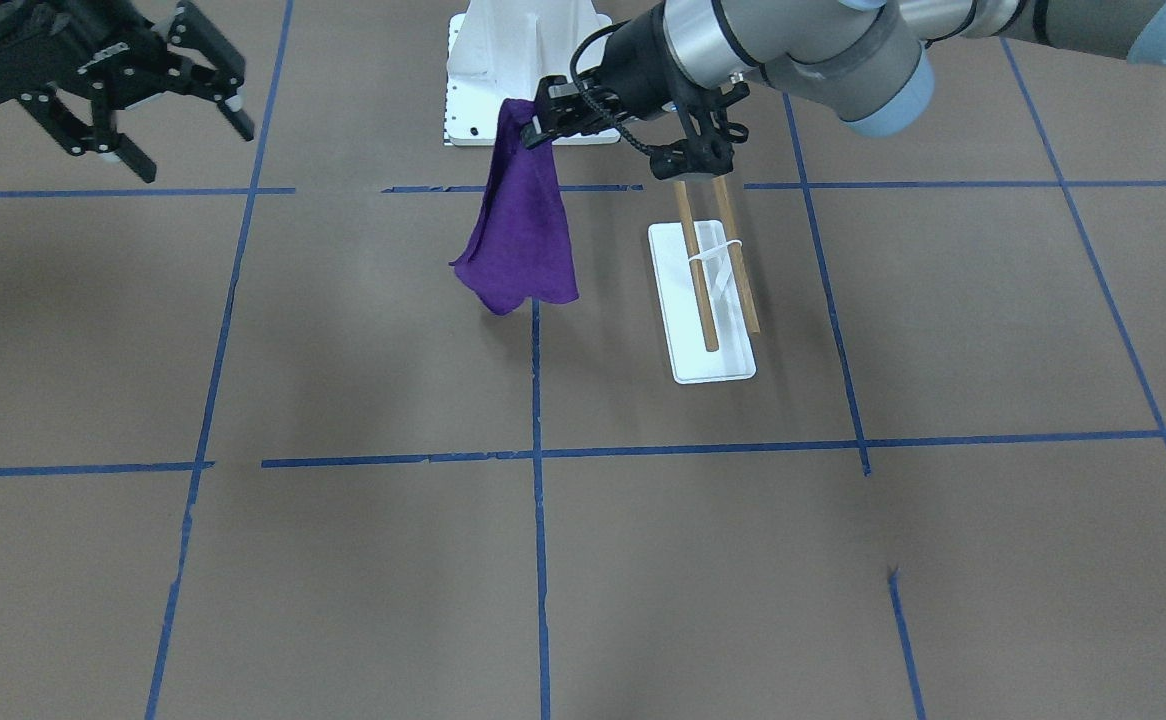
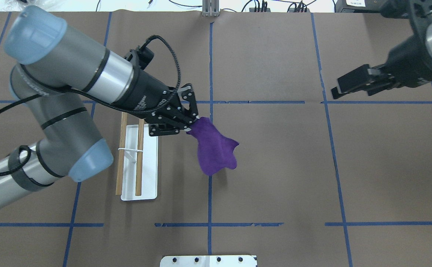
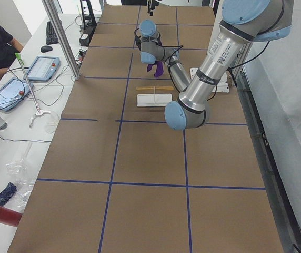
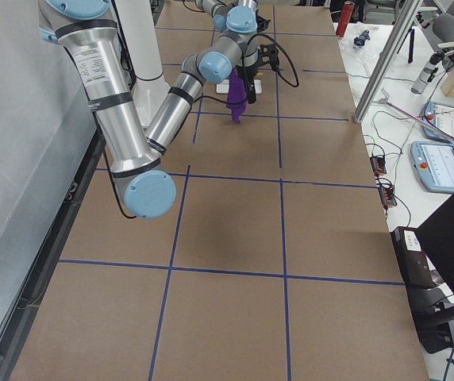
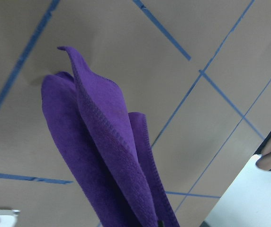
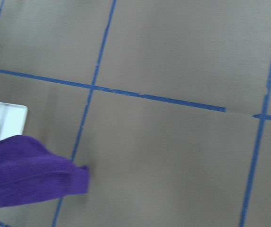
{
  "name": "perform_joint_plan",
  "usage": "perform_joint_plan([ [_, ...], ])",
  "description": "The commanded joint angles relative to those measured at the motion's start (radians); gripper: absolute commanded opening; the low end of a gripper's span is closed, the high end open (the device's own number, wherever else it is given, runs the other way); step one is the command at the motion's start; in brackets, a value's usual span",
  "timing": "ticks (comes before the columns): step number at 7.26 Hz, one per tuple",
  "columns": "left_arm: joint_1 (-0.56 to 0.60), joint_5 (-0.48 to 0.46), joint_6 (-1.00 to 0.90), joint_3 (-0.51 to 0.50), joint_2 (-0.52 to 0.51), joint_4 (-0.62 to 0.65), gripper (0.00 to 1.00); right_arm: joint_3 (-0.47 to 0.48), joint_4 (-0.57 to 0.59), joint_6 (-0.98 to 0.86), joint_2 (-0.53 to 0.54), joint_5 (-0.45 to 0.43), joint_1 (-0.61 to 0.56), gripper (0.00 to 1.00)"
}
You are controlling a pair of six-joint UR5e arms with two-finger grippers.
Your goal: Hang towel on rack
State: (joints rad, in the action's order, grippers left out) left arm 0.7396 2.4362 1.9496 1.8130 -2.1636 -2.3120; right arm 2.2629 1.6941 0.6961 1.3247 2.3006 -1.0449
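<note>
Next, the left gripper should lay the deep purple towel across the wooden dowels (image 1: 736,292) above the rack's white base, and only then release it.
The deep purple towel (image 1: 521,235) hangs down from my left gripper (image 1: 535,125), which is shut on its top corner. It also shows in the overhead view (image 2: 214,150) and in the left wrist view (image 5: 102,156). The left gripper (image 2: 192,124) is to the right of the rack and higher than it. The rack has a white base (image 2: 150,163) and two wooden dowels (image 2: 120,155), and stands bare; in the front view one dowel (image 1: 695,270) lies over the base (image 1: 713,362). My right gripper (image 1: 191,145) is open and empty, high over the table's right side (image 2: 336,92).
The white bolted robot pedestal (image 1: 528,60) stands at the table's edge (image 2: 208,260). Blue tape lines (image 1: 539,450) divide the brown table. An operator and tablets (image 3: 40,67) are at a side table beyond the far edge.
</note>
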Motion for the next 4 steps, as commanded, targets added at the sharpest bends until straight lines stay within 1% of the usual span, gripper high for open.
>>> perform_joint_plan([
  [1, 0.09, 0.088, -0.33, 0.029, 0.14, -0.001, 0.0, -0.069, -0.001, -0.279, 0.122, 0.084, -0.149, 1.0],
  [2, 0.153, 0.153, -0.477, 0.023, 0.186, -0.001, 0.0, -0.086, -0.001, -0.292, 0.123, 0.086, -0.156, 1.0],
  [3, 0.211, 0.196, -0.588, 0.011, 0.223, -0.001, 0.0, -0.089, -0.001, -0.299, 0.125, 0.088, -0.17, 1.0],
  [4, 0.221, 0.196, -0.688, 0.003, 0.281, -0.001, 0.0, -0.095, -0.001, -0.32, 0.126, 0.089, -0.176, 1.0],
])
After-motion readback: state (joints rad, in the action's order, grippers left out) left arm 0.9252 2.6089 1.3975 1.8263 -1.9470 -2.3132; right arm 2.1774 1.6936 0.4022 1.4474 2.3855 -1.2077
